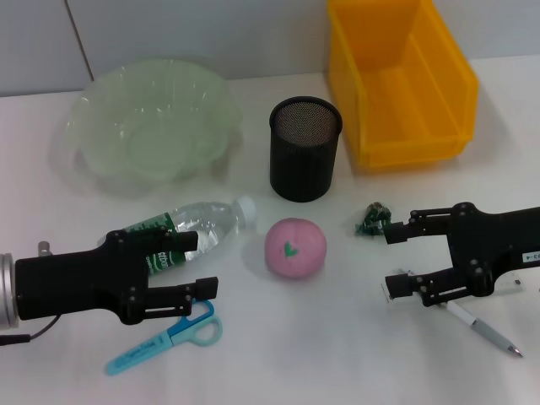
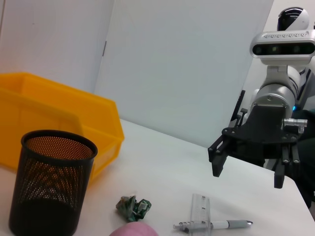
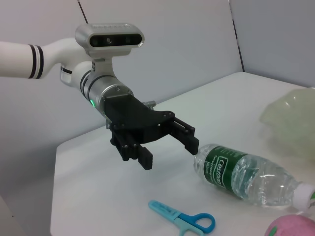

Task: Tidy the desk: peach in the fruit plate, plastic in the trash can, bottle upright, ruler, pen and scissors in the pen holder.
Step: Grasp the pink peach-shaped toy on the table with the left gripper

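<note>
Next, I reach my left gripper past the bottle's cap and close it on the pink peach around its green leaf [image 1: 289, 250].
The clear bottle [image 1: 198, 226] with a green label lies on its side, cap toward the pink peach [image 1: 295, 247]. My left gripper [image 1: 205, 264] is open and empty at the bottle's base end; the right wrist view shows this gripper [image 3: 169, 153] just short of the bottle [image 3: 246, 174]. Blue scissors [image 1: 169, 337] lie in front of it. My right gripper [image 1: 390, 261] is open and hovers over the clear ruler [image 2: 201, 209] and the pen [image 1: 485, 329]. The crumpled green plastic [image 1: 372, 221] lies by its far finger. The black mesh pen holder [image 1: 305, 148] stands upright at centre.
The pale green fruit plate [image 1: 152, 118] sits at the back left. The yellow trash can [image 1: 405, 84] sits at the back right, close beside the pen holder. A grey wall runs behind the white table [image 1: 337, 354].
</note>
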